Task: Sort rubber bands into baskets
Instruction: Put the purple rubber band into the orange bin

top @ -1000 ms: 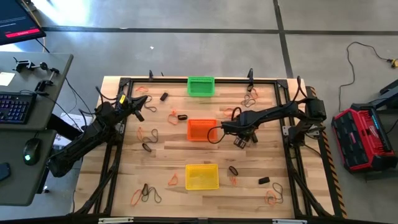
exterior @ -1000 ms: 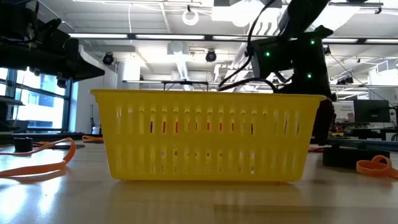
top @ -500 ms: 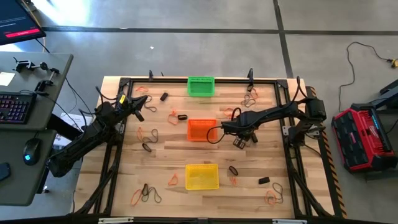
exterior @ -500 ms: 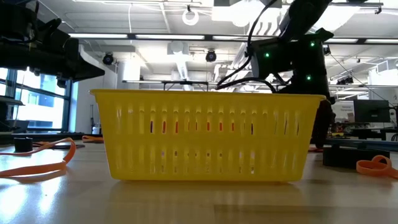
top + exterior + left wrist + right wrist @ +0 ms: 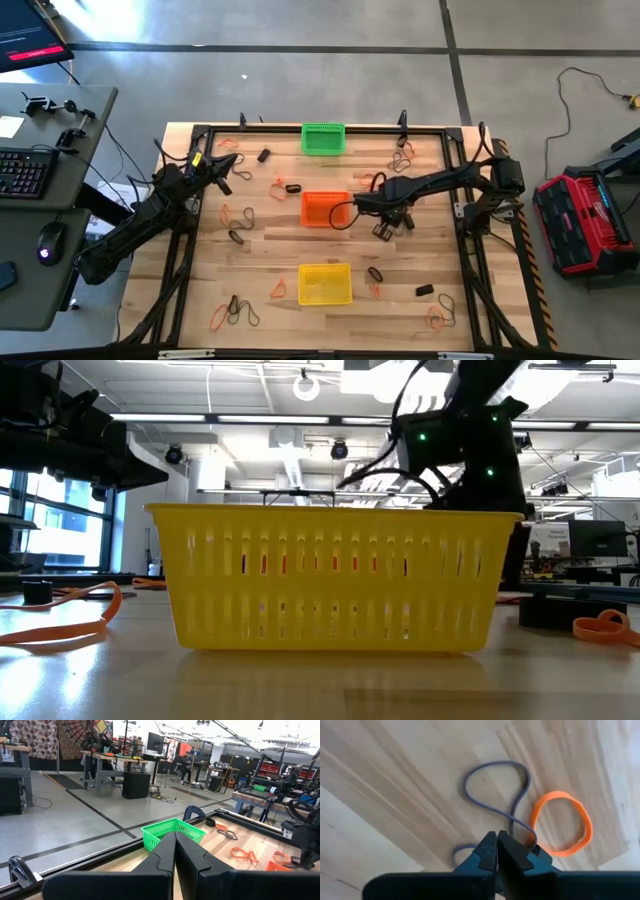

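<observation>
Next, my right gripper opens, shifts over and pinches the rubber band (image 5: 513, 815) near its crossing before lifting, because part of the dark rubber band runs beside its shut fingers.
Three baskets stand in a row down the table's middle: green (image 5: 323, 138) far, orange (image 5: 324, 208) in the centre, yellow (image 5: 325, 283) near, the yellow one also filling the low view (image 5: 335, 575). Rubber bands lie scattered over the wood. My right gripper (image 5: 382, 229) points down just right of the orange basket and is shut on nothing, above a thin dark rubber band (image 5: 492, 775). An orange rubber band (image 5: 563, 822) lies beside it. My left gripper (image 5: 226, 166) waits shut above the table's far left, pointing level (image 5: 175, 845). My right gripper has its two fingertips shut empty over the thin dark band (image 5: 513, 824), coming from above and pointing down. The band's large loop (image 5: 470, 785) spreads slack over the wood beyond the fingers. A short curve of it (image 5: 461, 851) shows on the other side.
Short thick black bands (image 5: 293, 187) (image 5: 237, 237) (image 5: 375, 272) (image 5: 424, 290), thin orange ones (image 5: 437, 318) (image 5: 280, 290) and dark ones (image 5: 403, 155) (image 5: 245, 312) lie around the baskets. A black frame (image 5: 455, 215) runs along the table's edges.
My right gripper has shut its fingers beside the orange basket but missed the thin dark band, its wrist tipping slightly. In the high view its tip looks narrower than before.
</observation>
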`<state>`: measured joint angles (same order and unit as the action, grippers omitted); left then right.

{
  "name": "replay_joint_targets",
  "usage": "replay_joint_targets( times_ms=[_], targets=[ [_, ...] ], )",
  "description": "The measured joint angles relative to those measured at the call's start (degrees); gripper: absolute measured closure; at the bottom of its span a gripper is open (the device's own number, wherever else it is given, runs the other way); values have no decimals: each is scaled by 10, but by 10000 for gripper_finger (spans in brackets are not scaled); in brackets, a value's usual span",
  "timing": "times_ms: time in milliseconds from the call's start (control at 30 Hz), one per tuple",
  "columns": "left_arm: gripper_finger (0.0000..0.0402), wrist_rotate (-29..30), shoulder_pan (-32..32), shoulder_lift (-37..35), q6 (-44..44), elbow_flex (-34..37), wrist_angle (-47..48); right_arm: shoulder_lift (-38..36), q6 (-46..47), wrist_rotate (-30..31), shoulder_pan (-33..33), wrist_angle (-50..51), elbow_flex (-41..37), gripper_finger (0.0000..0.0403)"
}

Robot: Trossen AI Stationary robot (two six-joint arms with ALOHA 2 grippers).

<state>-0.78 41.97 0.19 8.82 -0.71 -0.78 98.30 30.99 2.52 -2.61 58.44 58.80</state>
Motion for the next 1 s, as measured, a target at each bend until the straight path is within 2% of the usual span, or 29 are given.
replay_joint_targets(
  times_ms=[300, 567, 667, 800, 1000],
  targets=[
    [402, 0, 0, 0, 0, 0, 0, 0, 0, 8, 0, 6, -6, 390],
    [401, 0, 0, 0, 0, 0, 0, 0, 19, 51, 0, 10, -29, 303],
    [402, 0, 0, 0, 0, 0, 0, 0, 20, 69, 0, 9, -35, 288],
    [401, 0, 0, 0, 0, 0, 0, 0, 16, 70, 0, 6, -35, 294],
    [401, 0, 0, 0, 0, 0, 0, 0, 0, 69, -2, 1, -35, 333]
  ],
)
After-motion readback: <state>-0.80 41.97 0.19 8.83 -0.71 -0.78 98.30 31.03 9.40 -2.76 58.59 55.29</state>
